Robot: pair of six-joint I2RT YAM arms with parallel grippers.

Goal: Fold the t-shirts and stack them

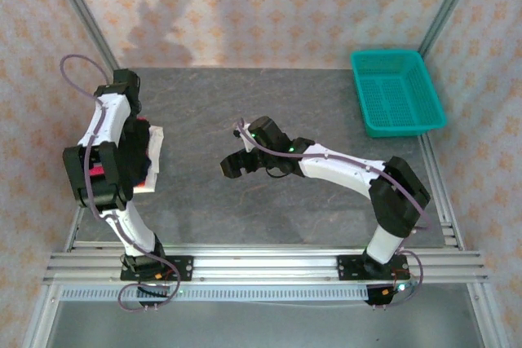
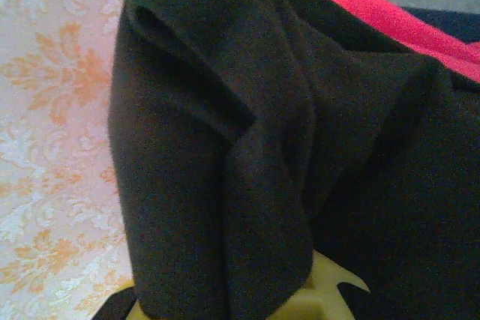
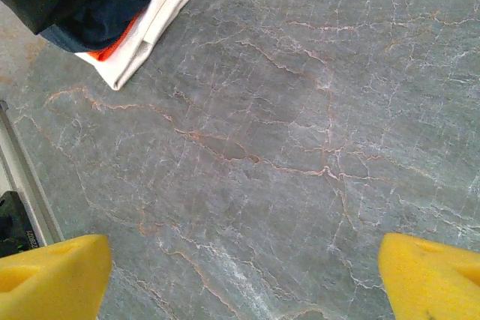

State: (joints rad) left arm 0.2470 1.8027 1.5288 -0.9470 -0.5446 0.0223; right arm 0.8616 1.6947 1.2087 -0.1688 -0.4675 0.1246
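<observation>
My left gripper will release the black t-shirt on top of the crimson-pink t-shirt (image 1: 126,145) in the folded stack.
My left gripper (image 2: 240,306) is shut on a bunched fold of the black t-shirt (image 2: 225,148), which covers most of the left wrist view; a yellow fingertip (image 2: 330,290) pokes out beneath the cloth. Behind it lies the crimson-pink t-shirt (image 2: 375,5). In the top view the left arm hangs over a stack of folded shirts (image 1: 154,151) at the table's left edge. The same stack (image 3: 142,31) appears in the right wrist view with black, navy, orange and white layers. My right gripper (image 1: 235,165) hovers open over bare table mid-scene, its yellow fingertips (image 3: 52,275) wide apart and nothing between them.
A teal mesh basket (image 1: 397,91) stands at the back right corner. The grey marbled tabletop (image 1: 269,103) has metal rails along its left, right and near edges. Patterned walls enclose the back and sides.
</observation>
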